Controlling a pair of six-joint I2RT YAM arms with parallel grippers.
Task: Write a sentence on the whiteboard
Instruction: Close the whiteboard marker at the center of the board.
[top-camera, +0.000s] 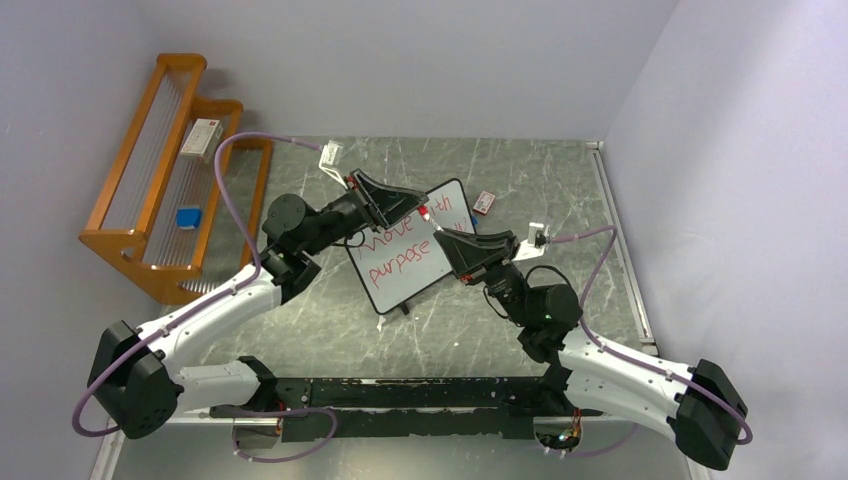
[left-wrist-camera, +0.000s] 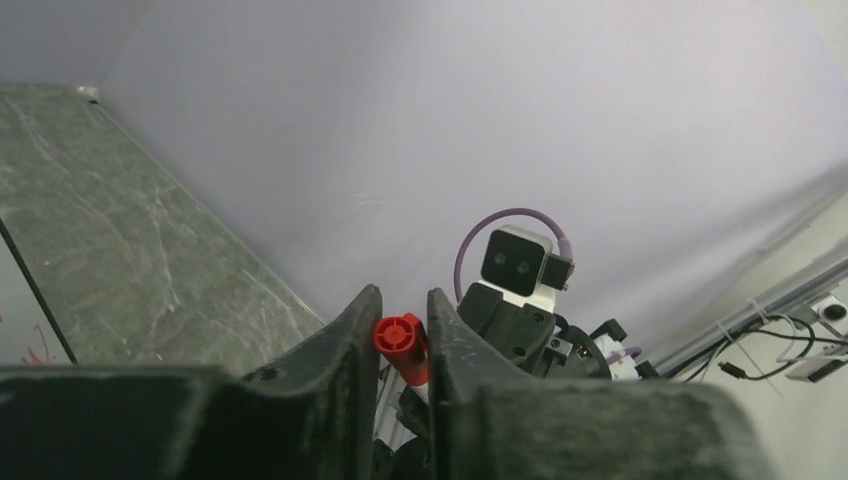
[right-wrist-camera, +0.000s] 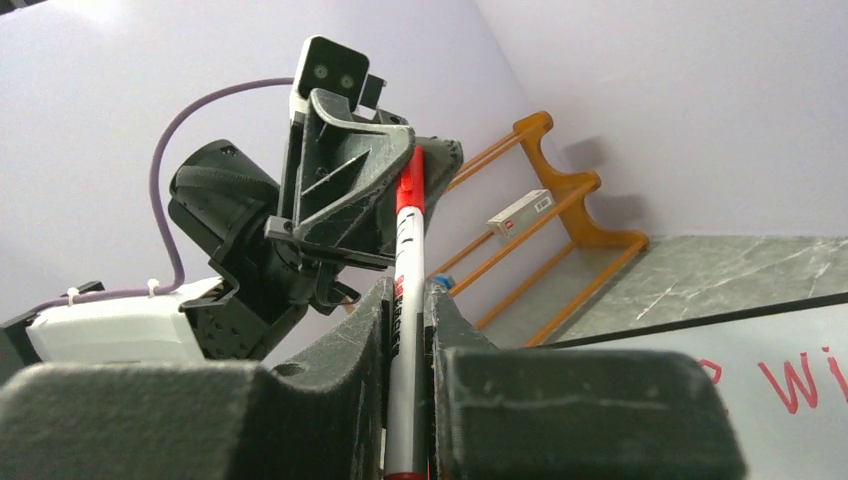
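Observation:
Next, my right gripper puts the marker down and lets go of it on the bare grey table (top-camera: 502, 306) beside the whiteboard, under my right gripper's wrist.
The whiteboard (top-camera: 392, 288) lies tilted on the table with "Move with purpose" written on it in red. It also shows in the right wrist view (right-wrist-camera: 690, 390). A white marker (right-wrist-camera: 406, 262) with a red cap (right-wrist-camera: 405, 192) is held above the board between both grippers. My left gripper (top-camera: 419, 209) is shut on the red cap (left-wrist-camera: 402, 340). My right gripper (top-camera: 440, 236) is shut on the marker's white barrel. The two grippers face each other tip to tip. The marker's tip is hidden.
An orange wooden rack (top-camera: 150, 255) stands at the back left, with a white box (top-camera: 203, 138) and a blue item (top-camera: 188, 216) on it. A small red and white item (top-camera: 484, 202) lies beyond the board. Walls close in the back and right.

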